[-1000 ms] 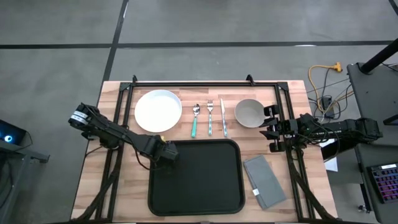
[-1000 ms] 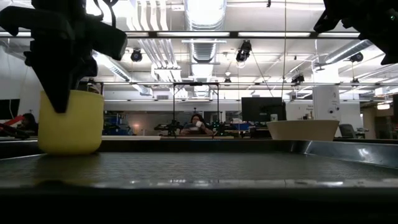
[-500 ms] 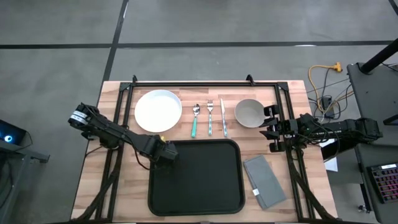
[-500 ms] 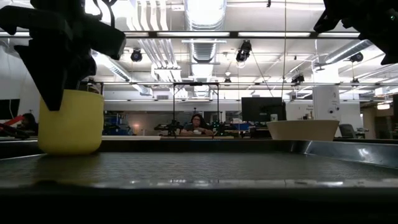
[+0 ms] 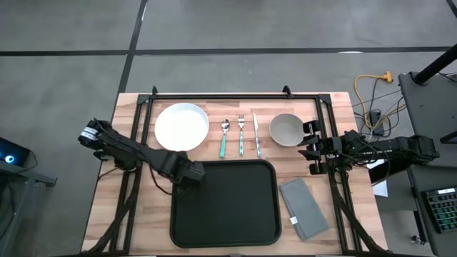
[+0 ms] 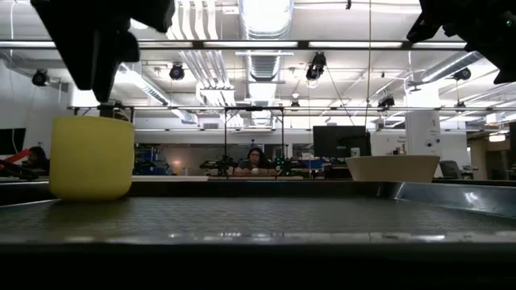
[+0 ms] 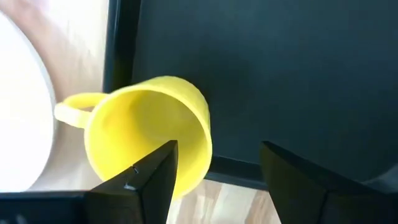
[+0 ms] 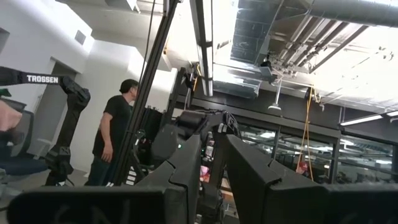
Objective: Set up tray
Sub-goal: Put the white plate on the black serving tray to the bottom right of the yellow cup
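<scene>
The robot's left gripper should next go to the white plate and grasp its near rim (image 5: pixel 200 145) (image 7: pixel 31 50), on the side toward the green-handled spoon.
The black tray (image 5: pixel 228 207) lies at the table's near middle. A yellow cup (image 6: pixel 91 157) stands upright on its base in the tray's far left corner (image 7: pixel 186 50), with its handle (image 7: pixel 73 107) turned toward the white plate. My left gripper (image 7: pixel 217 149) hangs open just above the cup (image 7: pixel 149 134), clear of it; in the high view the gripper (image 5: pixel 190 171) hides the cup. My right gripper (image 5: pixel 311 148) waits at the table's right side beside the grey bowl. Its fingers (image 8: pixel 214 155) stand a narrow gap apart with nothing between them.
Behind the tray lie a white plate (image 5: pixel 181 127), a green-handled spoon (image 5: pixel 223 138), a fork (image 5: pixel 241 135), a knife (image 5: pixel 256 135) and a grey bowl (image 5: pixel 287 129). A folded grey napkin (image 5: pixel 304 208) lies right of the tray. People show in the room beyond.
My left gripper has opened, let go of the yellow cup and risen above it. The cup stays upright where it stood on the tray.
</scene>
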